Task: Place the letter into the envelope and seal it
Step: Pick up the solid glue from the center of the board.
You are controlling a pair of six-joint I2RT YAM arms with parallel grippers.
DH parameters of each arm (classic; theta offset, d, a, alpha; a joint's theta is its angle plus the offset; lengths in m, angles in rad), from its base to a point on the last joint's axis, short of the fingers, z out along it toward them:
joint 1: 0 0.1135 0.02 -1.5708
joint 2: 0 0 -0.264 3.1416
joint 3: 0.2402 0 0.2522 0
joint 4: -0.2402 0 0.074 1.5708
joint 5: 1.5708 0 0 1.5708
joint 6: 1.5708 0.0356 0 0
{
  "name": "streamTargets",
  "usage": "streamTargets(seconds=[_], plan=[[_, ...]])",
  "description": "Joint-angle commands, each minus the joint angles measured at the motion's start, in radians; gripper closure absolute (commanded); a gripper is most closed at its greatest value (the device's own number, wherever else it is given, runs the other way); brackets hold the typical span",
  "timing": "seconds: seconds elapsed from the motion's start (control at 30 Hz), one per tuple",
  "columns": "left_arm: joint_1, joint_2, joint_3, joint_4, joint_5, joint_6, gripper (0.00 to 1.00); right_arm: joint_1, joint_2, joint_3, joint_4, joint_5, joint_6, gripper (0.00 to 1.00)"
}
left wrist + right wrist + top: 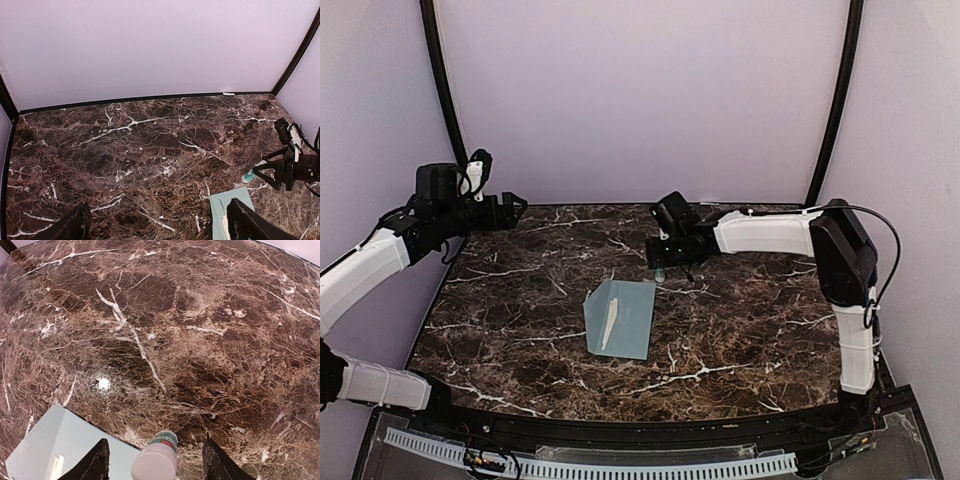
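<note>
My right gripper's open fingers have the white-and-green glue stick standing upright between them, and they should next close on it and lift it, so that my left gripper can then grab its lower green end (660, 275) (247, 177).
The pale blue envelope (620, 318) lies flat at the middle of the dark marble table (740, 330), flap open. A white strip, apparently the letter (610, 320), shows in it. In the right wrist view the envelope (55, 445) is at lower left with the letter's white edge (56, 465). A white-and-green glue stick (157, 457) stands upright just beyond the envelope's far right corner. My right gripper (157, 462) is open, its fingers either side of the stick with gaps showing. My left gripper (515, 208) hangs open and empty over the table's far left edge.
Black frame poles (445, 90) rise at the back corners before pale purple walls. The right arm (770, 232) reaches leftward across the back of the table. A white slotted strip (590, 466) runs along the near edge.
</note>
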Motion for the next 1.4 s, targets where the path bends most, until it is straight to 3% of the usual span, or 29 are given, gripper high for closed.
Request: streamTargets(seconds=[0.0,0.5,1.0,1.37], plan=[[0.004,-0.018,-0.010,-0.001,0.000,0.010,0.07,-0.014,0.042,0.053,0.011,-0.016,0.004,0.41],[0.004,0.011,-0.010,0.001,0.013,0.004,0.07,-0.018,0.104,0.085,0.019,-0.023,0.002,0.63],[0.004,0.017,-0.014,0.004,0.015,0.002,0.07,-0.018,0.067,0.061,0.034,-0.011,0.000,0.79],[-0.023,-0.002,-0.068,0.129,0.316,0.032,0.14,-0.031,-0.186,-0.063,0.121,-0.121,-0.056,0.79]])
